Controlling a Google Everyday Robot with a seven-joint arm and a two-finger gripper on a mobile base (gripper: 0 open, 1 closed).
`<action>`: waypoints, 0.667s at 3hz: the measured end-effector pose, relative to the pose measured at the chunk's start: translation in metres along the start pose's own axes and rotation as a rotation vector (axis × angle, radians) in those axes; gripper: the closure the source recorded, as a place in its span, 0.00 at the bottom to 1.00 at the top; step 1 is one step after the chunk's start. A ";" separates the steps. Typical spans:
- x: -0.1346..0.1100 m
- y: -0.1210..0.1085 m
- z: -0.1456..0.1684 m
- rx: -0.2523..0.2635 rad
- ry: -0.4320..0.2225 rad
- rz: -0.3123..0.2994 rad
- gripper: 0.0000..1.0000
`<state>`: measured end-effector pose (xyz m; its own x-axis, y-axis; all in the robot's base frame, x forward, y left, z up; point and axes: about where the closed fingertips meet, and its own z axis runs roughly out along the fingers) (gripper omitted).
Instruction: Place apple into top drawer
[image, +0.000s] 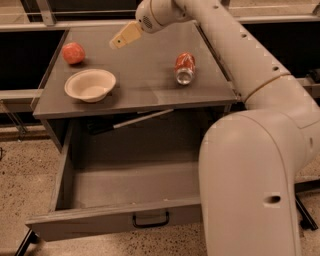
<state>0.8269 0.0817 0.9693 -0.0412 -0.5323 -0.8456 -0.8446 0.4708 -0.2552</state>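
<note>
Next, my gripper should go to the red-orange apple behind the white bowl and close on the apple's sides (77, 53).
The apple (73, 53), small and red-orange, lies on the grey cabinet top (145, 70) at its far left, behind a white bowl. My gripper (119, 41), with pale yellowish fingers, hovers above the cabinet top at the back, to the right of the apple and apart from it. It holds nothing. The top drawer (125, 170) is pulled wide open below the cabinet top, with a small black handle (150, 219) at its front centre. Its inside holds a long thin tool, black and silver-grey, at the back.
A white bowl (90, 84) sits in front of the apple. A red-and-silver soda can (184, 67) lies on its side at the right. My large white arm (250, 165) fills the right foreground, covering the drawer's right end. Speckled floor lies around.
</note>
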 end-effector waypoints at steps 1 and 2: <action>0.010 -0.013 0.056 0.094 -0.020 0.059 0.00; 0.007 -0.008 0.119 0.132 -0.060 0.095 0.00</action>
<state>0.8969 0.1579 0.9101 -0.0819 -0.4402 -0.8942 -0.7608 0.6072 -0.2292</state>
